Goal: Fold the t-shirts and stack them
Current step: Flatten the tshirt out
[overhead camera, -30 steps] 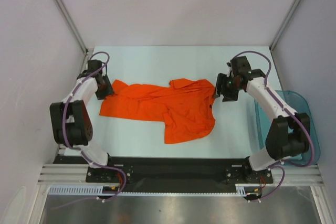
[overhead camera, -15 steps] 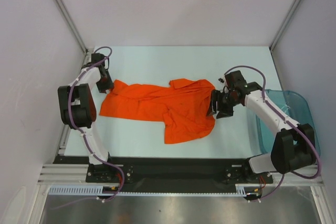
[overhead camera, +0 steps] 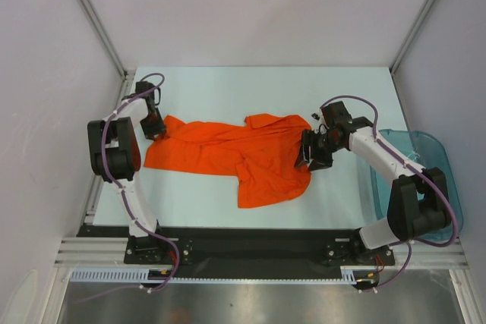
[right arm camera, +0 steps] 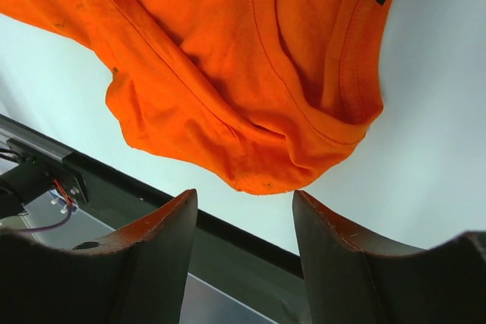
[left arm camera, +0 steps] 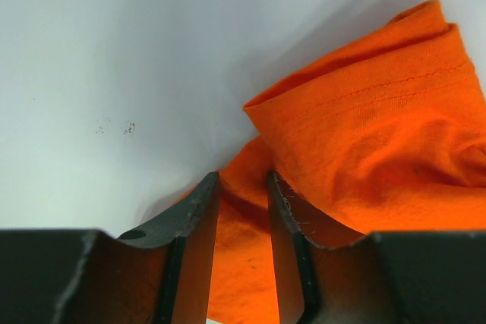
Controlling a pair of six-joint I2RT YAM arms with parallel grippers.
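Observation:
The orange t-shirt's far collar-end corner (overhead camera: 305,121), beyond the label, is next for my right gripper to go to and close on.
One bright orange t-shirt (overhead camera: 243,157) lies crumpled and spread on the white table. My left gripper (overhead camera: 157,128) is at its far left corner. In the left wrist view the left gripper (left arm camera: 239,180) has its jaws drawn close, with a fold of the orange fabric (left arm camera: 364,134) between them. My right gripper (overhead camera: 310,158) hovers at the shirt's right edge. In the right wrist view the right gripper (right arm camera: 244,195) is open and empty, with the collar and label side of the shirt (right arm camera: 228,73) just beyond its fingertips.
A translucent teal bin (overhead camera: 434,140) stands at the table's right edge, beside the right arm. The black front rail (right arm camera: 137,180) runs along the near edge. White enclosure walls stand on three sides.
My right gripper has moved down and left onto the shirt's right edge. My left arm has swung in away from the left wall, its gripper staying at the shirt's left corner.

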